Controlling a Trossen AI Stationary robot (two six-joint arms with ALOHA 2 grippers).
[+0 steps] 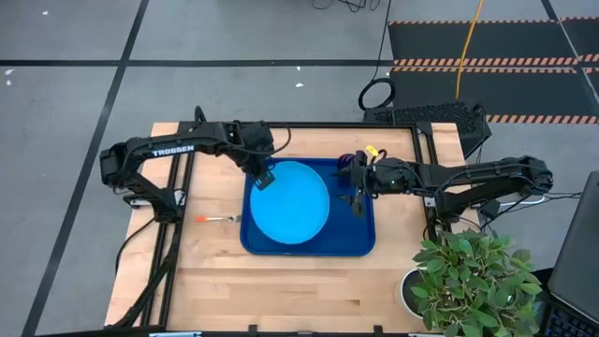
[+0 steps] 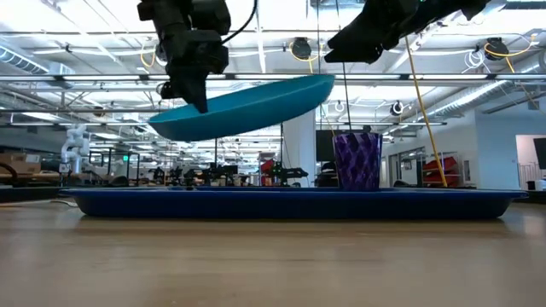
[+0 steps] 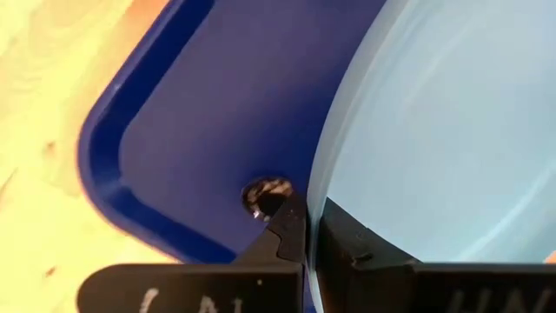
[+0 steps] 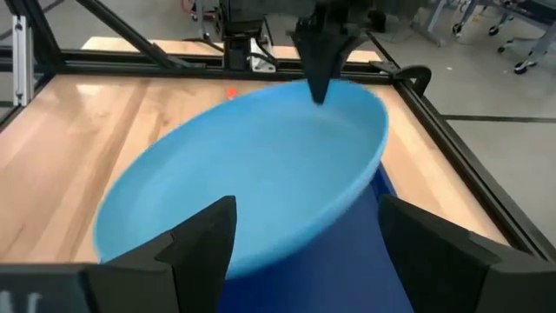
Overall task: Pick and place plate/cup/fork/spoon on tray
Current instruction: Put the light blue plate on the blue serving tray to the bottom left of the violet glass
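Next, my left gripper sets the sky-blue plate, now hanging tilted over the tray, down on the middle of the dark-blue tray [image 1: 306, 216], close to the near edge of the tray.
The sky-blue plate [image 1: 292, 204] hangs tilted over the dark-blue tray [image 1: 360, 245], with my left gripper [image 1: 264, 178] shut on its far left rim. The purple cup [image 2: 357, 160] stands upright on the tray's far right part. My right gripper [image 4: 304, 252] hovers open above the tray's right side, next to the cup, facing the plate and touching nothing. A small, dark, shiny object lies on the tray's left part, below my left gripper. The fork [image 1: 221, 218], with its orange handle, lies flat on the wooden table left of the tray. My left gripper pinches the plate's rim [image 3: 314, 202] between its two fingers [image 3: 291, 228], one on the upper face and one underneath. The fingers come steeply from above, slanting in from the table's far left. The plate hangs clear of the tray, tilted, its free right edge [image 2: 328, 82] higher.
A potted plant [image 1: 468, 276] stands at the table's near right corner. A black frame [image 1: 426, 168] runs along the table's edges. Bare wood [image 1: 299, 285] lies in front of the tray.
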